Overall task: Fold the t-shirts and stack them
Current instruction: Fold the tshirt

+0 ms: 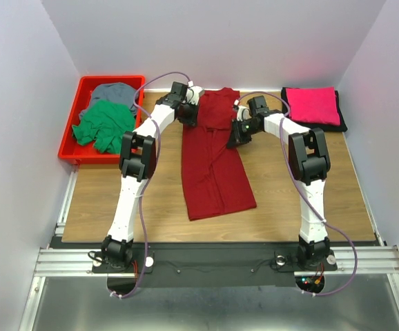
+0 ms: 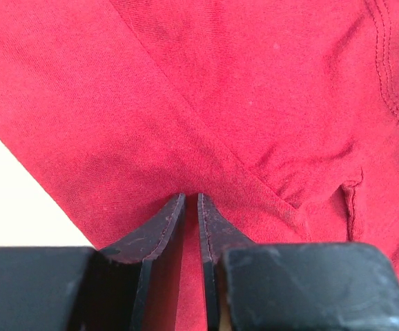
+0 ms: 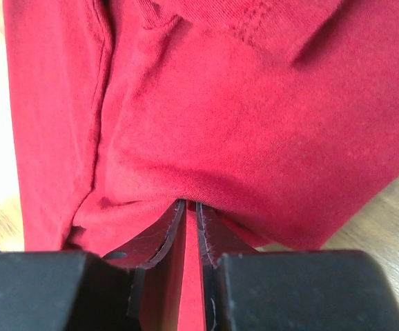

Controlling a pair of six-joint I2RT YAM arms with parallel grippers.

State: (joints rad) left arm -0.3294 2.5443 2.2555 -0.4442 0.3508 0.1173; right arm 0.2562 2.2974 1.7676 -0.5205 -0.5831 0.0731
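Note:
The dark red t-shirt's bottom corner flares from the strip, so my right gripper should grab the t-shirt's edge (image 1: 246, 187) near its hem and pull it in.
A dark red t-shirt (image 1: 212, 158) lies lengthwise down the middle of the table, folded into a long strip. My left gripper (image 1: 189, 114) is shut on its upper left edge; in the left wrist view the fingertips (image 2: 191, 201) pinch red cloth (image 2: 255, 103). My right gripper (image 1: 235, 134) is shut on its upper right edge; in the right wrist view the tips (image 3: 191, 207) clamp a fold of the shirt (image 3: 255, 124). A folded pink t-shirt (image 1: 313, 105) lies on a black one at the far right.
A red bin (image 1: 75, 141) at the far left holds a green shirt (image 1: 104, 125) and a grey shirt (image 1: 114, 92). White walls close in the table on three sides. Bare wood (image 1: 117, 193) shows either side of the red shirt.

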